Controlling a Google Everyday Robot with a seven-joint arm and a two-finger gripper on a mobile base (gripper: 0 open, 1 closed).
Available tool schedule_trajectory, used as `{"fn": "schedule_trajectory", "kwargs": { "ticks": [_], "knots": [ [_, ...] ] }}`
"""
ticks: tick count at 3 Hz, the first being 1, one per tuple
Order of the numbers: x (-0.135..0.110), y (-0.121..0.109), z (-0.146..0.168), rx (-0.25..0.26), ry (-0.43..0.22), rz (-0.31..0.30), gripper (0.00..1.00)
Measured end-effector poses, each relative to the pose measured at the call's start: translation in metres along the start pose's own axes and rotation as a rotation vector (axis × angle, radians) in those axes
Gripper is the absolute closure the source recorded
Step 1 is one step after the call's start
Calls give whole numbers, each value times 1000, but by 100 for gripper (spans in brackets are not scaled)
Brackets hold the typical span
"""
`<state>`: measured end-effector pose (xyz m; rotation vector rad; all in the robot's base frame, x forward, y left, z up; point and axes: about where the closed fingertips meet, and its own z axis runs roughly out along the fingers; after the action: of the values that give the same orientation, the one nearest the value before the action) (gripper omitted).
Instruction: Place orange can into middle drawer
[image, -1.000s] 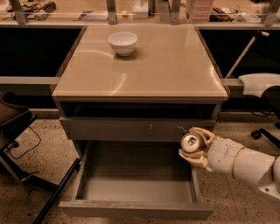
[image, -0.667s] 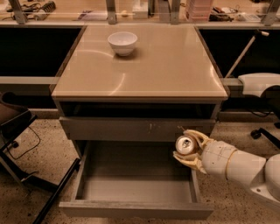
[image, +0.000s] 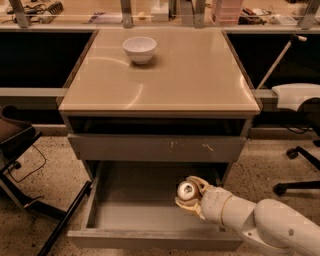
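Observation:
My gripper will put the orange can down on the open drawer's bottom, just off its centre (image: 175, 202) towards my arm.
The orange can (image: 186, 190) shows its silver top with pull tab. My gripper (image: 190, 196) is shut on the orange can and holds it over the right part of the open middle drawer (image: 135, 210), still above its walls. The drawer is wide, shallow and grey, pulled far out, with a plain front panel (image: 155, 240). My white arm (image: 260, 220) reaches in from the lower right.
A white bowl (image: 139, 49) stands at the back of the tan cabinet top (image: 165, 80). A closed grey drawer front with pale scratch marks (image: 160, 148) sits above the open drawer. A dark chair frame (image: 30, 200) is at left, an office chair (image: 300, 165) at right.
My gripper has carried the orange can down and to the left, from beside the drawer's right edge to lower over the drawer's inside.

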<state>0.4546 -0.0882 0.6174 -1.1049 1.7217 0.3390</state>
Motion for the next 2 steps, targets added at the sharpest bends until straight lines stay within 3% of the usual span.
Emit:
{"fn": "schedule_trajectory", "kwargs": {
  "ticks": [1,2],
  "knots": [
    [36,4,26,34,30,50,100],
    [36,4,26,34,30,50,100]
  ]
}}
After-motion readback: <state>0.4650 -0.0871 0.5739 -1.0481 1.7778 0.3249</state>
